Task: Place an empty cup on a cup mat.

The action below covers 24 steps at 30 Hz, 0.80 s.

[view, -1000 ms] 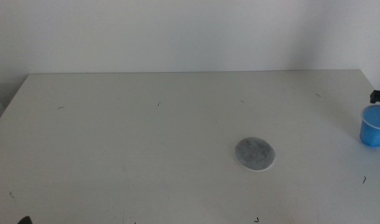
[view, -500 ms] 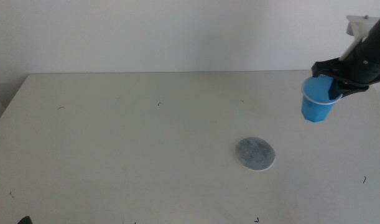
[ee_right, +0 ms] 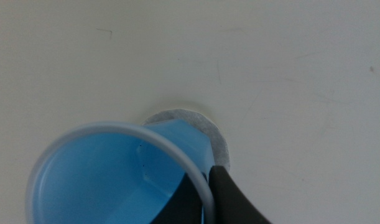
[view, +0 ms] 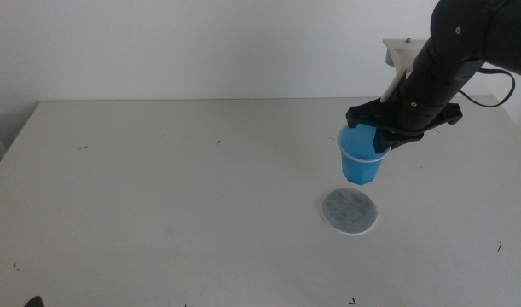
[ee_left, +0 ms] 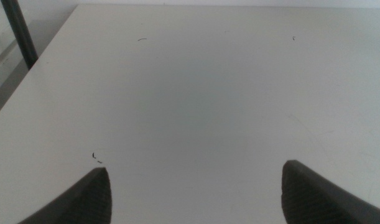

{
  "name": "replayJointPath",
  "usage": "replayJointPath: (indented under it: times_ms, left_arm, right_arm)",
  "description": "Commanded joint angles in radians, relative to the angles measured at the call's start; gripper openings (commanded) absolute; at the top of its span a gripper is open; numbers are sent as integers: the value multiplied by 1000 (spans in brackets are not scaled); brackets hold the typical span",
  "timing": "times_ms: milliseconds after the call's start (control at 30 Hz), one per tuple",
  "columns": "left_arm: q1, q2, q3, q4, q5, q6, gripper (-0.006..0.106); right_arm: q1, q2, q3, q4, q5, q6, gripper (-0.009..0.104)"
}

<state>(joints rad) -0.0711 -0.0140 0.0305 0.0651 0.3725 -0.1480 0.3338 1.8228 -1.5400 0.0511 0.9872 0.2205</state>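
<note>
Next, my right gripper lowers the bright blue cup, so that it is set down on the middle of the grey cup mat (view: 351, 215) (ee_right: 185, 153).
My right gripper (view: 381, 136) is shut on the rim of the bright blue cup (view: 361, 157) and holds it in the air, just above and behind the grey cup mat (view: 350, 211). The cup hangs upright, clear of the mat. In the right wrist view the cup (ee_right: 109, 174) looks empty, one jaw grips its rim, and the mat (ee_right: 193, 124) shows partly behind it. My left gripper (ee_left: 196, 193) is open over bare table at the near left, with nothing between its jaws; only a dark tip shows at the middle view's bottom edge.
The white table (view: 158, 188) carries only small dark specks. A pale wall rises behind its far edge. The right arm (view: 452, 51) reaches in from the upper right.
The right gripper has lifted the cup from the table's right edge and carried it left, to just above the mat. The mat has not moved.
</note>
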Motion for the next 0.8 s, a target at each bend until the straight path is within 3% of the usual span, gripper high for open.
replayJointPath:
  times_ms: [0, 767]
  left_arm:
    - [1, -4, -6, 0, -67, -11, 105]
    - [1, -4, -6, 0, -67, -11, 105]
  right_arm:
    - [2, -17, -30, -11, -32, 2, -1]
    - [2, 82, -30, 12, 26, -7, -1]
